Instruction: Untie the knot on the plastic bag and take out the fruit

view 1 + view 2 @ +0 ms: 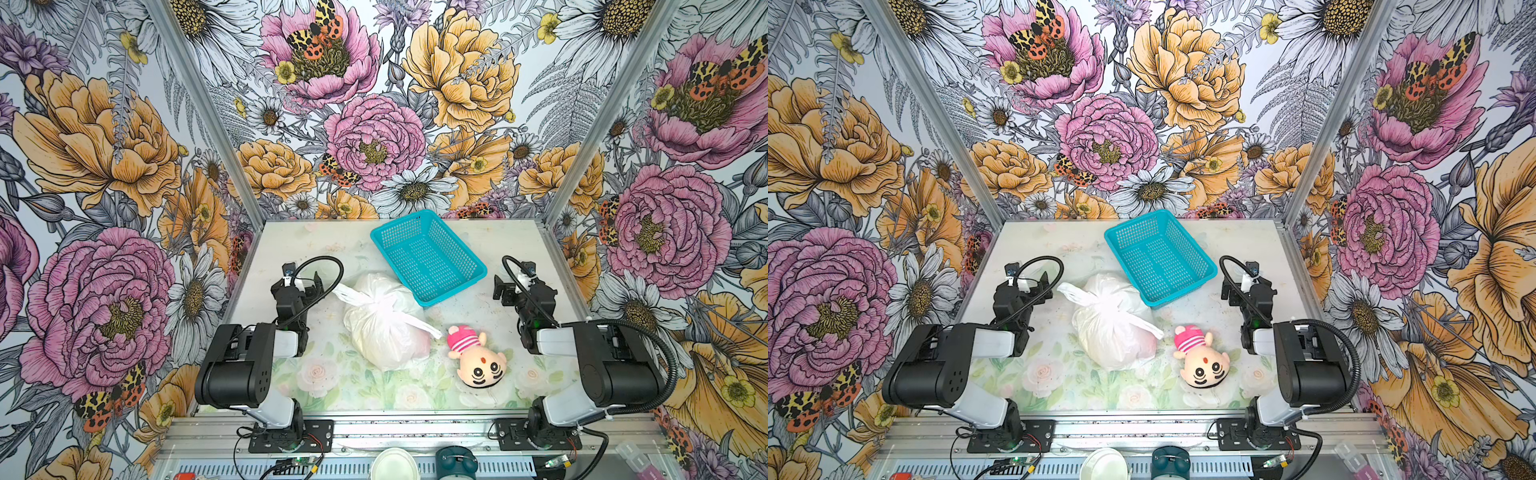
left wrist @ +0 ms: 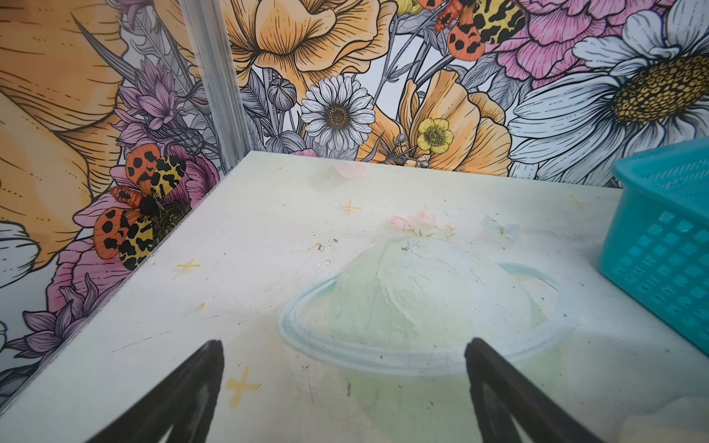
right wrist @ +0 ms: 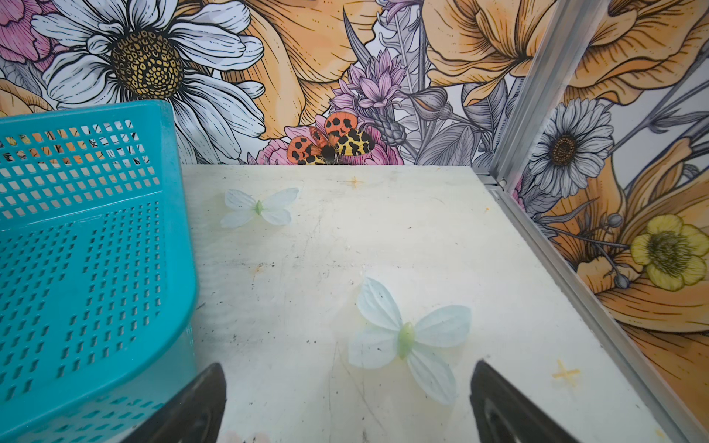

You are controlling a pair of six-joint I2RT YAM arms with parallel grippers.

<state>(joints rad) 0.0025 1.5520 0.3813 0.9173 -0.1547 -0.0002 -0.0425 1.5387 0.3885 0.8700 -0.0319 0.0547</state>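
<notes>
My left gripper is going to close on the white plastic bag's loose strap end (image 1: 346, 293), the one farther away from the plush doll.
The white plastic bag (image 1: 380, 336) (image 1: 1108, 336) lies tied in the middle of the table. Its knot (image 1: 384, 306) (image 1: 1112, 306) is on top, and a loose strap end sticks out to each side. Of the fruit, only a faint pink tint (image 1: 419, 345) shows through the plastic; the rest is hidden. My left gripper (image 1: 297, 282) (image 1: 1022, 284) (image 2: 344, 345) hovers left of the bag, open and empty. My right gripper (image 1: 524, 286) (image 1: 1249, 286) (image 3: 348, 367) stands well to the bag's right, open and empty over bare table.
A teal mesh basket (image 1: 428, 257) (image 1: 1160, 255) (image 2: 667, 261) (image 3: 84, 249) sits just behind the bag, nearly touching it. A pink-striped plush doll (image 1: 478, 357) (image 1: 1204, 357) lies at the bag's front right. Floral walls close in three sides.
</notes>
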